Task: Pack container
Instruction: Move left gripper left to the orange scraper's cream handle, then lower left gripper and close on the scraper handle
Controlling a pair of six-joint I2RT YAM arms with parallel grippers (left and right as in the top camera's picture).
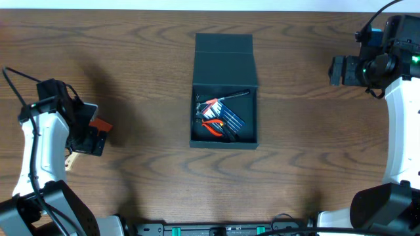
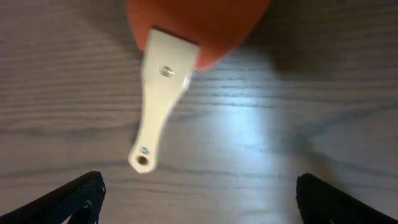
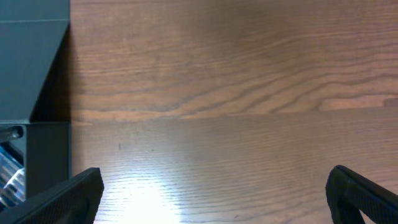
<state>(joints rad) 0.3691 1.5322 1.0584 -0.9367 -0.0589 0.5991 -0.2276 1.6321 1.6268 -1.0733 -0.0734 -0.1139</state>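
The tool has a handle that narrows behind the orange head, and my left gripper should close there, on the middle of the cream handle (image 1: 78, 152) (image 2: 157, 109).
The container (image 1: 224, 56), a dark teal-grey box, lies open at the table's middle with its flap lid folded back. Inside are red-handled pliers (image 1: 211, 126), a black pen (image 1: 233, 96) and a blue packet (image 1: 231, 118). My left gripper (image 1: 90, 139) is open at the far left, hovering over a tool with an orange head (image 1: 100, 124) and a cream handle (image 1: 68, 159). In the left wrist view the tool (image 2: 158, 106) lies on the wood ahead of the open fingers (image 2: 199, 199). My right gripper (image 1: 337, 70) is open and empty at the far right; its wrist view (image 3: 214, 193) shows the container's edge (image 3: 31, 62) at left.
The wooden table (image 1: 144, 78) is bare between the arms and the container. Black fixtures run along the front edge (image 1: 223, 229).
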